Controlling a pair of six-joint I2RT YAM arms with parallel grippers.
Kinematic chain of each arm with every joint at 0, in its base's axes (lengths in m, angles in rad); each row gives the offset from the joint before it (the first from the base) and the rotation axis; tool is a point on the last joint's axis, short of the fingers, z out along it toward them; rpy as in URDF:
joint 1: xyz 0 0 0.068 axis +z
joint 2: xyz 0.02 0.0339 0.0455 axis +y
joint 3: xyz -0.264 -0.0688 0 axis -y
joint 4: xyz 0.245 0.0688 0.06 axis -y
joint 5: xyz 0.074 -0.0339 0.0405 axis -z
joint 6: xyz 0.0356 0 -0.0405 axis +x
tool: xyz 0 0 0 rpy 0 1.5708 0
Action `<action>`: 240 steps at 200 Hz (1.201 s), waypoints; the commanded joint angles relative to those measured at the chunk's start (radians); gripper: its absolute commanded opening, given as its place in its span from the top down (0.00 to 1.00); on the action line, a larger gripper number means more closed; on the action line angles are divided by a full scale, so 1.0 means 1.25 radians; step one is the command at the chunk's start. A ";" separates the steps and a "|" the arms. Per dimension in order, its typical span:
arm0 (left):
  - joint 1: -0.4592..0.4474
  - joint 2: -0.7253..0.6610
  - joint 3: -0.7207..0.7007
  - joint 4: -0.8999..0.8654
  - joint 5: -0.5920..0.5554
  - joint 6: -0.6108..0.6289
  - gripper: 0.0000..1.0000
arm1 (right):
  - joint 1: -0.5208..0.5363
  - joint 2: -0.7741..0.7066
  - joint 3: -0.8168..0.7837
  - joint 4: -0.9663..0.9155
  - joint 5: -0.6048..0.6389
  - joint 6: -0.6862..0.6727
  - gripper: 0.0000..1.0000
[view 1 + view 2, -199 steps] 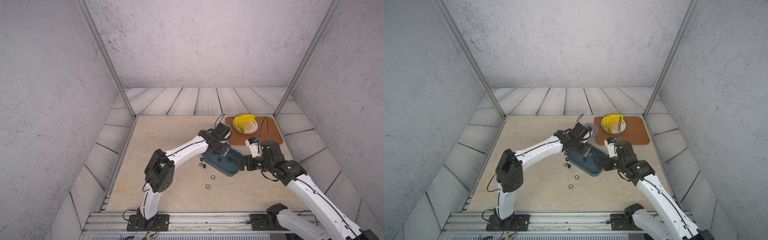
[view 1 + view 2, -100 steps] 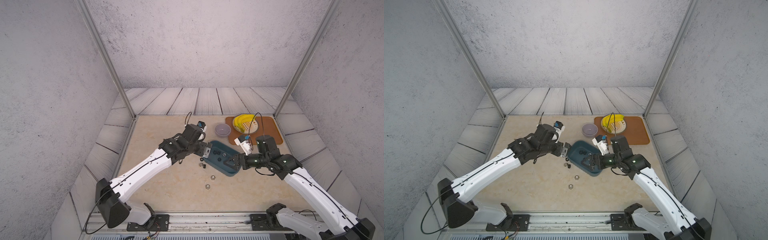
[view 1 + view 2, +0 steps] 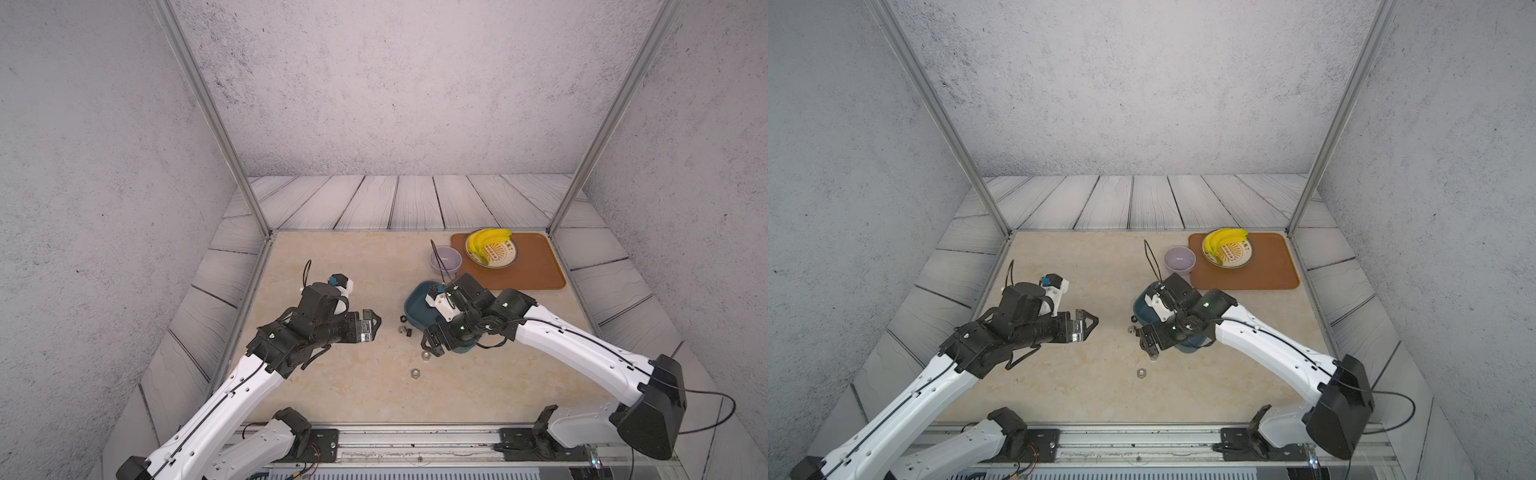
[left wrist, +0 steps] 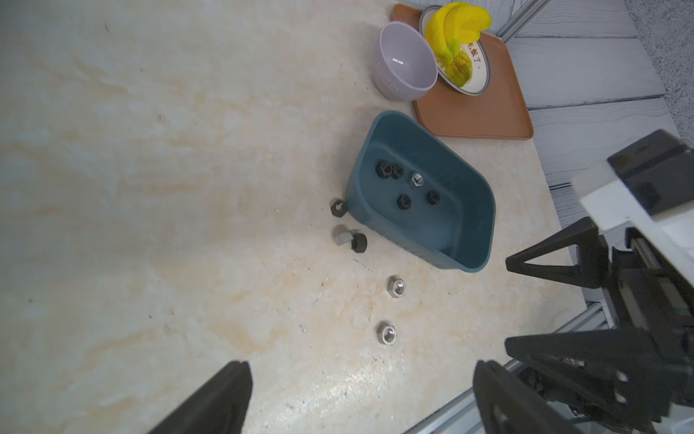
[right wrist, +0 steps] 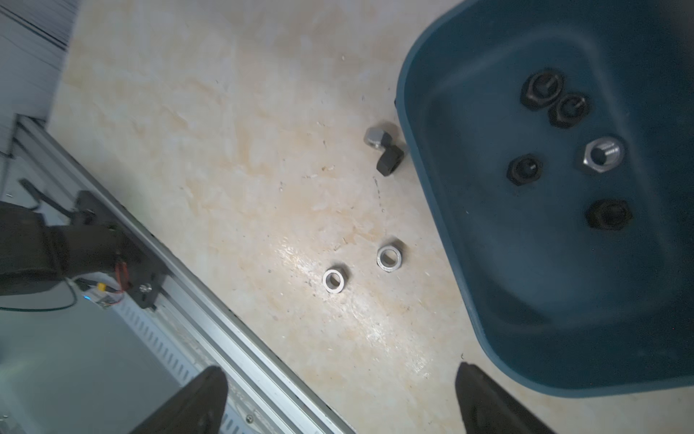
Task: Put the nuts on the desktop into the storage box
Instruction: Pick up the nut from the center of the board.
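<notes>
My right gripper will next move to the black nut [image 3: 409,333] [image 5: 390,160] touching the grey nut beside the storage box and close on its sides.
The teal storage box [image 3: 414,305] [image 3: 1140,311] sits mid-desktop [image 3: 353,270], partly under my right arm. Several nuts lie inside the box [image 4: 463,225] [image 5: 525,285], mostly black, one silvery [image 4: 416,179]. On the desktop by its near-left side lie two silvery nuts [image 4: 397,287] [image 4: 386,333] [image 5: 389,257] [image 5: 334,280], a grey nut [image 4: 340,235] touching a black one [image 4: 358,242], and another black nut [image 4: 338,207] against the box wall. My right gripper [image 3: 430,343] [image 5: 340,375] hangs open over the box's near-left corner, above the silvery nuts. Left of the nuts, my left gripper [image 3: 371,325] [image 4: 362,375] is open and empty.
A lilac bowl [image 3: 445,259] stands just behind the box. An orange-brown tray [image 3: 536,274] at the back right carries a plate [image 3: 505,253] with bananas [image 3: 484,243]. A metal rail [image 3: 415,432] runs along the front edge. Frame posts stand at the back corners.
My left arm has pulled back from over the box to the left and its jaws have opened. My right gripper has moved left and forward across the box toward the loose nuts.
</notes>
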State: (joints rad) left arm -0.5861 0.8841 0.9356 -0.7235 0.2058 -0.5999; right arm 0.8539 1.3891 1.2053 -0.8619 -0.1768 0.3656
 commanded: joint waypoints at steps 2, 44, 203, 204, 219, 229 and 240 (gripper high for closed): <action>0.018 -0.032 -0.047 -0.031 0.082 -0.080 0.02 | 0.046 0.050 0.032 -0.041 0.123 0.017 0.01; 0.071 -0.073 -0.155 0.038 0.189 -0.181 0.02 | 0.082 0.133 0.052 0.047 0.214 0.045 0.06; 0.196 -0.013 -0.336 0.251 0.340 -0.256 0.02 | 0.093 0.382 0.174 0.106 0.301 0.070 0.45; 0.196 -0.012 -0.336 0.251 0.340 -0.256 0.02 | 0.093 0.383 0.174 0.106 0.302 0.070 0.45; 0.196 0.001 -0.336 0.262 0.345 -0.253 0.02 | 0.092 0.399 0.180 0.105 0.306 0.074 0.46; 0.197 0.006 -0.335 0.268 0.346 -0.248 0.02 | 0.093 0.410 0.186 0.102 0.315 0.079 0.47; 0.197 0.007 -0.337 0.273 0.344 -0.239 0.02 | 0.092 0.424 0.194 0.096 0.322 0.084 0.48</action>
State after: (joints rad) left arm -0.3489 0.8871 0.5270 -0.4171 0.6235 -0.9176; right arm 0.9657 1.8885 1.4120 -0.7231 0.1856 0.4458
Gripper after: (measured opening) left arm 0.984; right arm 0.531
